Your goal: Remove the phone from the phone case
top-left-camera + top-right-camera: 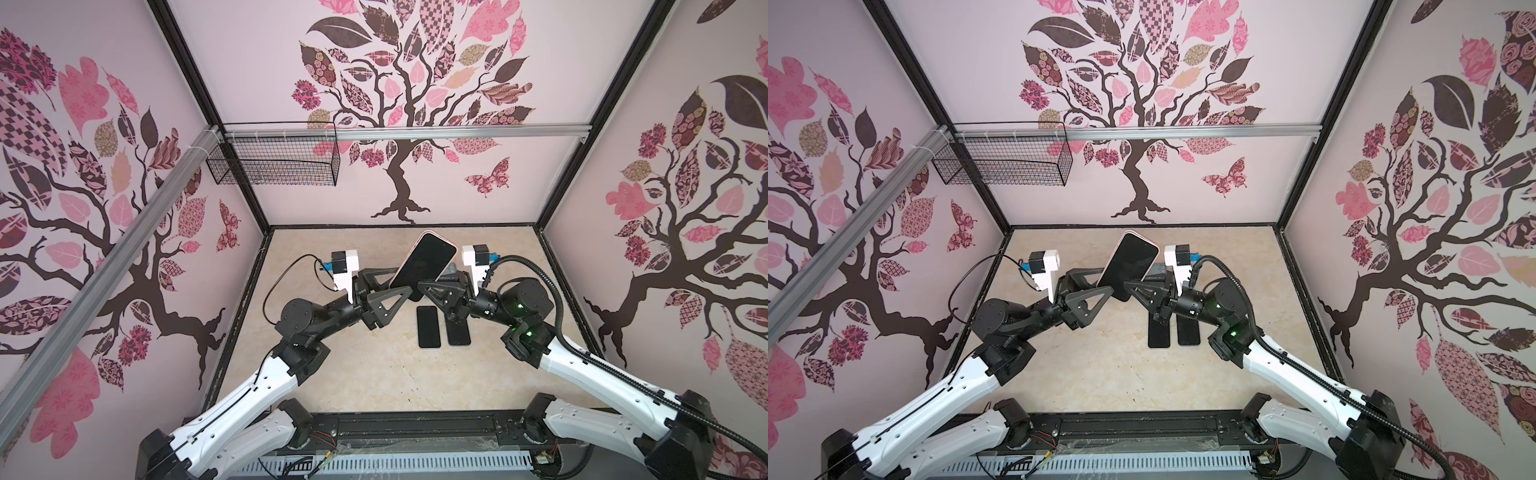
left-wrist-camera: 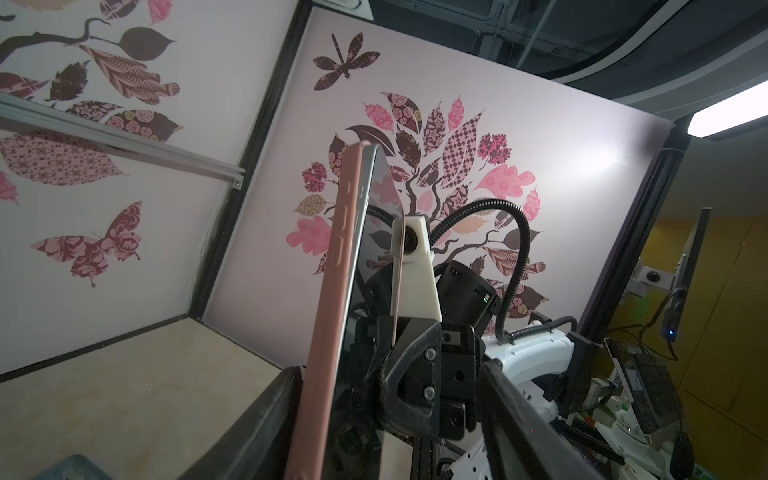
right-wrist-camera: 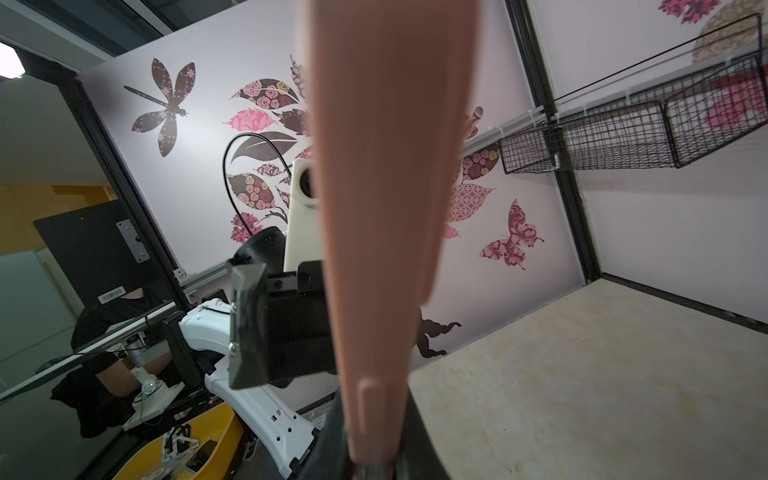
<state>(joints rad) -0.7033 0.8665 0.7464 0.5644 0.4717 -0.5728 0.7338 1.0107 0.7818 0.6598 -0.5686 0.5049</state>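
Note:
My left gripper should stay open while my right gripper turns the phone's screen toward it, because the case's pink edge faces it now and closing would pin phone to case.
A phone (image 1: 424, 259) with a dark screen sits inside a pink phone case (image 2: 332, 291) and is held tilted in the air above the table in both top views. My right gripper (image 1: 424, 286) is shut on its lower end. The right wrist view shows the case's pink side edge (image 3: 382, 208) rising from the closed fingers (image 3: 332, 449). My left gripper (image 1: 401, 286) is open, its fingers (image 2: 257, 424) spread wide on either side of the cased phone. One finger lies close against the pink edge. The screen (image 2: 365, 249) faces the other.
Two dark phones (image 1: 428, 327) (image 1: 458, 332) lie flat side by side on the beige table (image 1: 353, 374) beneath the grippers. A teal object (image 2: 75, 467) lies on the table farther back. A black wire basket (image 1: 274, 160) hangs on the back wall's rail. Walls enclose three sides.

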